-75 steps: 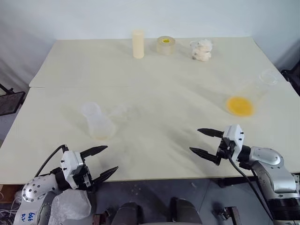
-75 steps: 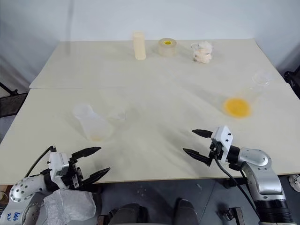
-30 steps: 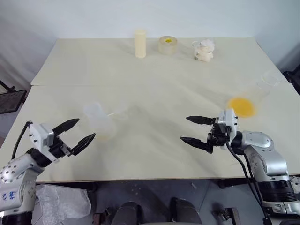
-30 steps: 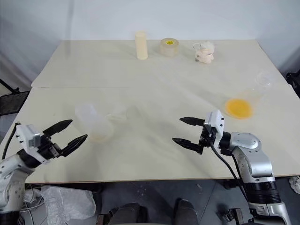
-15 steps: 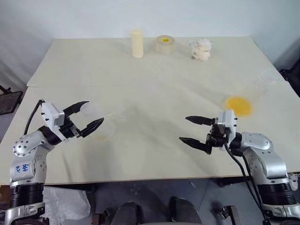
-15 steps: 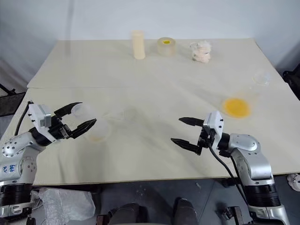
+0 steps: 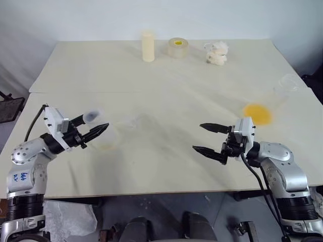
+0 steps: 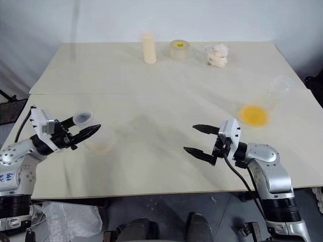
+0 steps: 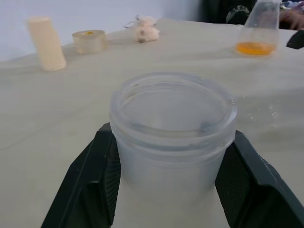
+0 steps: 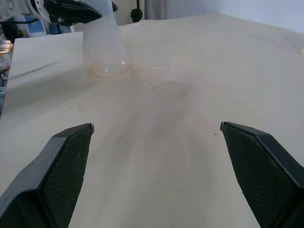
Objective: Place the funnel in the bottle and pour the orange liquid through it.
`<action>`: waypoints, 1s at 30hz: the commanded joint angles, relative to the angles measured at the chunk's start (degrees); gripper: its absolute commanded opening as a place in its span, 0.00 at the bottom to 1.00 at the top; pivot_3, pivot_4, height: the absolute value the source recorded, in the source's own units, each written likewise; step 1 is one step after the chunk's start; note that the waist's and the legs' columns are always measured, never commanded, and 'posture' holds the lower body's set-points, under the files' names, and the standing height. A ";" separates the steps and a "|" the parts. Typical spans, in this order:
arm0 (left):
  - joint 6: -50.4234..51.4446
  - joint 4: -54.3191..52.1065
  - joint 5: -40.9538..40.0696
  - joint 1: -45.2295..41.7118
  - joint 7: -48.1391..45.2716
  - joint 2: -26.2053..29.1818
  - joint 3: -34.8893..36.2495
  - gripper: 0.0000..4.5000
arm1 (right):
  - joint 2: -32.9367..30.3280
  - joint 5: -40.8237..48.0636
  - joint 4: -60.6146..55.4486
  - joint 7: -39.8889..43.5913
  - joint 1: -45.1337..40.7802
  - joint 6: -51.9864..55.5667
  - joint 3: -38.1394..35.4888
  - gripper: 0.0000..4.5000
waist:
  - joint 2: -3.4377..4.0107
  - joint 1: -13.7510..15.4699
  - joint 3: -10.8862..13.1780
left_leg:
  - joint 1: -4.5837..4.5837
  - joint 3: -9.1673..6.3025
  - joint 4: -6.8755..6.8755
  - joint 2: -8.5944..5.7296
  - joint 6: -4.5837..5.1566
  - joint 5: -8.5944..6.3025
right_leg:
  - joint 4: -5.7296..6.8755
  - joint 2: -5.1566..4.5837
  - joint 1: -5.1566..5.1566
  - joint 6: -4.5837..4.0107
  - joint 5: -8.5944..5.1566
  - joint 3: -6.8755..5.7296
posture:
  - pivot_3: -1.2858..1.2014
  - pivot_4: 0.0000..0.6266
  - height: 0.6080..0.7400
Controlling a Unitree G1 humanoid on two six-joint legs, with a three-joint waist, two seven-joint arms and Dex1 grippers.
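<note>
My left gripper is going to let go of the frosted bottle on the bare table just off my right gripper's open fingertips (image 7: 175,133).
The frosted bottle (image 7: 102,132) stands on the left of the table, and my left gripper (image 7: 98,121) is shut on its neck; in the left wrist view both black fingers (image 9: 102,161) press against the bottle (image 9: 173,137) just below its wide mouth. The clear funnel (image 7: 129,123) lies on the table just right of the bottle, hard to make out. The orange liquid (image 7: 257,112) pools in a clear wide-based flask (image 9: 259,26) at the right. My right gripper (image 7: 198,137) hovers open over the table's middle right, pointing left toward the bottle (image 10: 103,45), with nothing between its fingers.
Along the far edge stand a cream cylinder (image 7: 148,46), a yellowish tape roll (image 7: 177,47) and a crumpled white wad (image 7: 216,53). A seam runs across the table (image 7: 166,75) behind the bottle. The near table edge lies just under both arms.
My left gripper came from over the table's near edge, reached the bottle and closed on its neck. The right gripper moved a little left, then held still, open.
</note>
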 commanded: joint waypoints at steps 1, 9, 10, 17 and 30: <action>4.40 -4.24 -3.35 -4.03 -1.82 2.80 0.01 0.51 | -0.99 0.82 -1.03 0.21 -0.32 -0.81 -1.73 1.00 | -0.01 0.07 0.01 | 0.00 -0.01 0.00 0.01 0.00 0.00 | 0.01 -0.01 0.00 0.00 0.00 0.02 | 0.52 0.24 1.00; 6.72 -0.68 0.30 -21.47 -1.09 -0.85 -8.89 0.51 | -2.17 1.58 -0.17 0.02 -0.77 -0.96 -4.42 1.00 | -0.21 0.78 0.12 | -0.08 -0.04 0.13 -0.10 0.01 0.02 | 0.02 0.02 0.01 0.02 0.01 0.00 | 0.52 0.24 1.00; 6.49 0.42 1.33 -24.34 -0.95 -3.38 -11.47 0.51 | -2.40 1.51 0.06 -0.13 -0.77 -1.11 -4.91 1.00 | -0.20 0.72 0.12 | -0.07 -0.02 0.13 -0.11 0.01 0.02 | 0.03 0.02 0.01 0.02 0.01 0.02 | 0.52 0.24 1.00; 2.73 11.29 10.71 -34.28 0.88 -17.22 -23.48 0.51 | -3.16 1.25 -1.26 -1.55 1.94 -1.91 -7.51 1.00 | -0.22 1.40 0.13 | -0.17 0.10 0.12 -0.17 0.02 0.03 | 0.03 0.03 -0.10 0.05 0.03 0.00 | 0.52 0.24 1.00; -5.67 25.68 17.15 -35.80 1.42 -30.32 -27.35 0.51 | -3.28 1.96 -8.09 -6.56 10.11 -1.50 -11.35 1.00 | -0.23 1.54 0.14 | -0.36 0.25 0.17 -0.14 0.06 0.05 | 0.02 0.03 -0.29 0.06 0.04 -0.04 | 0.52 0.24 1.00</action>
